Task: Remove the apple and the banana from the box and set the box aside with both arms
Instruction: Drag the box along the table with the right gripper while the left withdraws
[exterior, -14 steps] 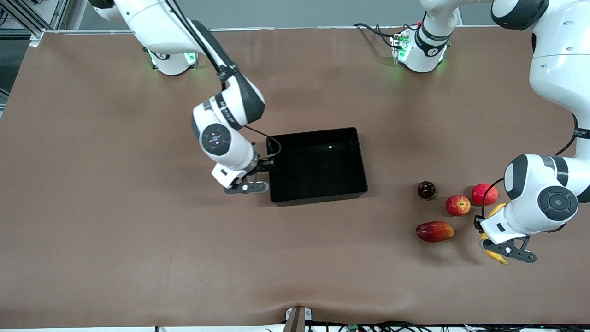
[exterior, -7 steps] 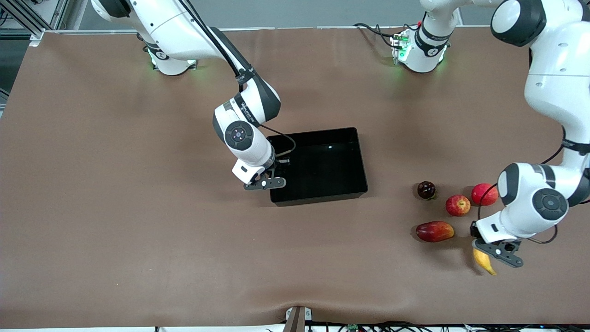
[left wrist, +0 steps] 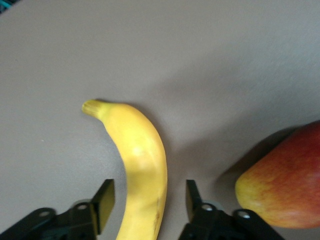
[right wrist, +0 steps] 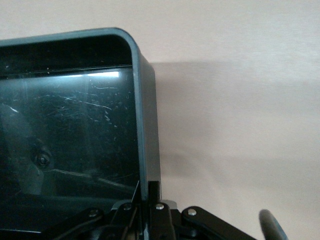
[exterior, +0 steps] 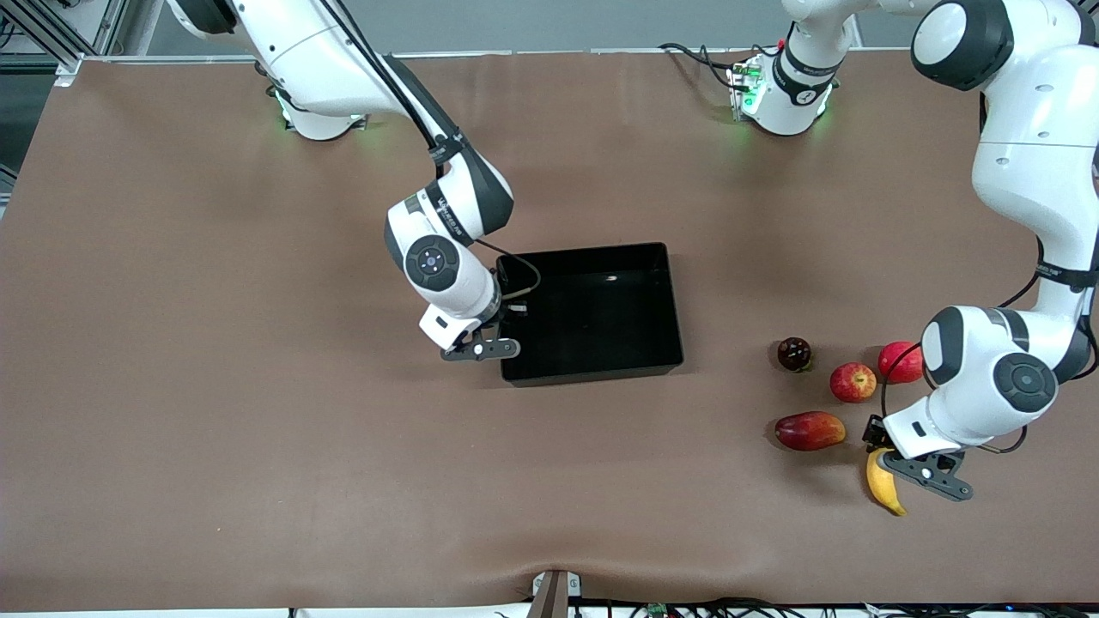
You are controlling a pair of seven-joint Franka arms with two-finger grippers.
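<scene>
The robot's right gripper should release the black box on the bare table (exterior: pixel 247 326) beyond its arm, farther away from the fruits.
The yellow banana (exterior: pixel 884 493) lies on the table near the left arm's end. My left gripper (exterior: pixel 912 470) is low over it and open. In the left wrist view the banana (left wrist: pixel 140 160) runs between the two fingers (left wrist: pixel 102 205) with a gap on each side. The red apple with yellowish patches (exterior: pixel 853 382) sits farther from the front camera than the banana. The black box (exterior: pixel 661 300) stands mid-table. My right gripper (exterior: pixel 494 348) is shut on the box's wall at the right arm's end. The right wrist view shows that wall (right wrist: pixel 147 125) pinched in the gripper (right wrist: pixel 150 192).
A plain red round fruit (exterior: pixel 900 360) lies beside the apple, and a dark round fruit (exterior: pixel 794 354) lies toward the box. A red-orange mango-like fruit (exterior: pixel 810 430) lies next to the banana and also shows in the left wrist view (left wrist: pixel 285 180).
My left gripper moved toward the mango-like fruit, and the banana shifted and turned with it. My right gripper swung onto the box's wall and closed on it. The box shifted slightly.
</scene>
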